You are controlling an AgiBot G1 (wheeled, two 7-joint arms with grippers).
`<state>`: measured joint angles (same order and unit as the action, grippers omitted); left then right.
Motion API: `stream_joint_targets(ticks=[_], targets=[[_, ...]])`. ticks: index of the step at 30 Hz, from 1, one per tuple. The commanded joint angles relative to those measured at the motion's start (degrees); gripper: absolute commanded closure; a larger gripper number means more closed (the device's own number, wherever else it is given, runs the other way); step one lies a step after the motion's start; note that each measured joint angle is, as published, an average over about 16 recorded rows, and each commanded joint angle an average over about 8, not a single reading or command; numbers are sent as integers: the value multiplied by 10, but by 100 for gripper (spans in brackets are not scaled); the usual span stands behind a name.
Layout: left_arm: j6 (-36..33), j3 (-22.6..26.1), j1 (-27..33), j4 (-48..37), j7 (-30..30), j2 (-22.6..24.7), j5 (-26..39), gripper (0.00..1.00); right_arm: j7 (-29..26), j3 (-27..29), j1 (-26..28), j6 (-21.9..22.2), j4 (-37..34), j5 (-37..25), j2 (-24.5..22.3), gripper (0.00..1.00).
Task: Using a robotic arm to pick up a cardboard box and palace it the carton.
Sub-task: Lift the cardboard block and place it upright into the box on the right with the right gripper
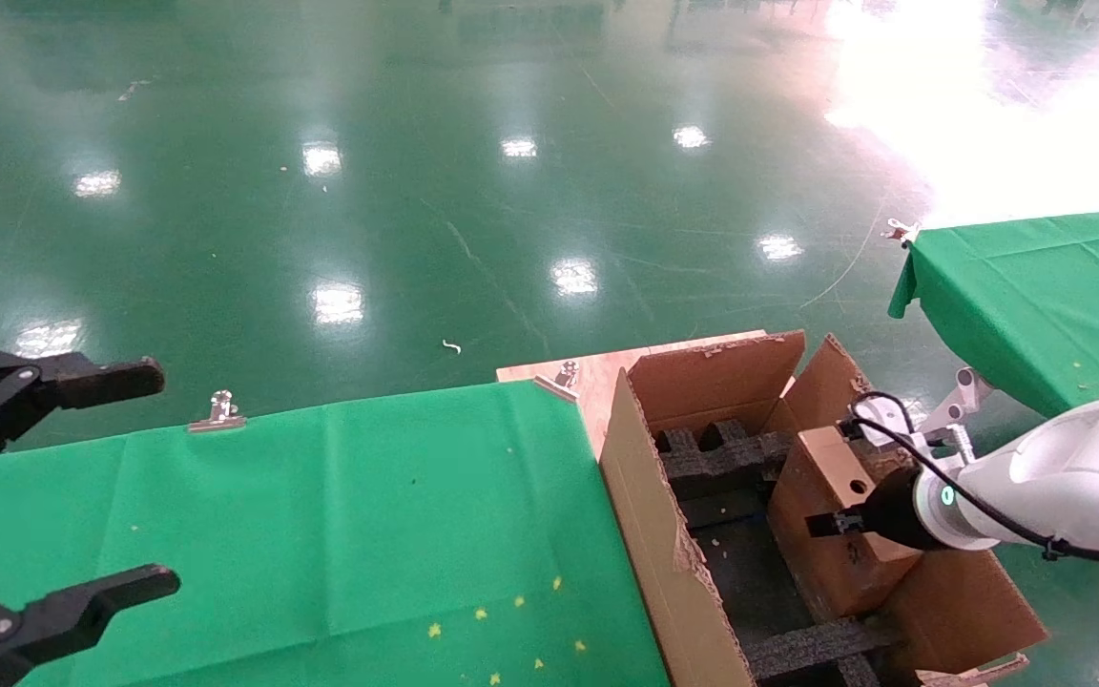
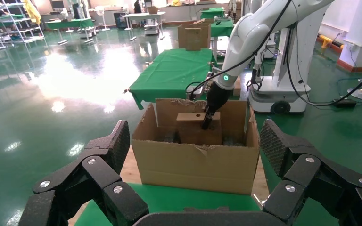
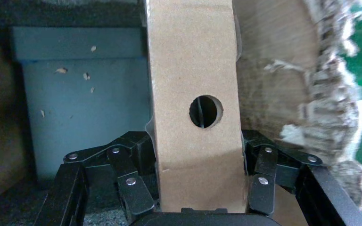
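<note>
Next, my right gripper lets go of the cardboard box down in the carton (image 1: 812,551), between the far and near black foam inserts.
The white robotic arm (image 1: 1065,487), my right arm, reaches into the carton (image 1: 645,496), a large brown open box with ragged flaps. Its gripper (image 1: 845,523) is shut on the cardboard box (image 1: 826,515), a small brown slab with one round hole. The box hangs from the gripper inside the carton, near its right wall. In the right wrist view the fingers (image 3: 136,160) press both broad sides of the cardboard box (image 3: 195,94). The left wrist view shows the cardboard box (image 2: 199,127) inside the carton (image 2: 193,165). My left gripper (image 1: 160,477) is open and empty at the far left.
Black foam inserts (image 1: 716,453) lie inside the carton at its far end and near end (image 1: 807,649). The carton sits at the right end of a green-clothed table (image 1: 321,534) with a metal clip (image 1: 218,412) on its far edge. A second green table (image 1: 1046,296) stands at the right.
</note>
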<state>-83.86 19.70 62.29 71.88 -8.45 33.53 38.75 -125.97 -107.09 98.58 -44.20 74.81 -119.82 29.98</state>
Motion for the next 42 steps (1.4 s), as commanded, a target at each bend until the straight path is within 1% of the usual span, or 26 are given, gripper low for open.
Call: stream_joint_targets(ticks=[1,10,20,21,28,29,42], targets=[[0,0,0,0,0,0,0,0,0,-1,-3,2,-2,1,2,100],[0,0,0,0,0,0,0,0,13,-7,-26,19,-36,21,15,100],[0,0,0,0,0,0,0,0,50,-11,-44,33,-78,59,34,100],[0,0,0,0,0,0,0,0,53,-11,-45,33,-82,63,35,95],[0,0,0,0,0,0,0,0,70,-11,-51,37,-99,84,42,8],[0,0,0,0,0,0,0,0,72,-11,-52,38,-101,85,42,0],[0,0,0,0,0,0,0,0,69,-9,-45,35,-99,82,40,0]])
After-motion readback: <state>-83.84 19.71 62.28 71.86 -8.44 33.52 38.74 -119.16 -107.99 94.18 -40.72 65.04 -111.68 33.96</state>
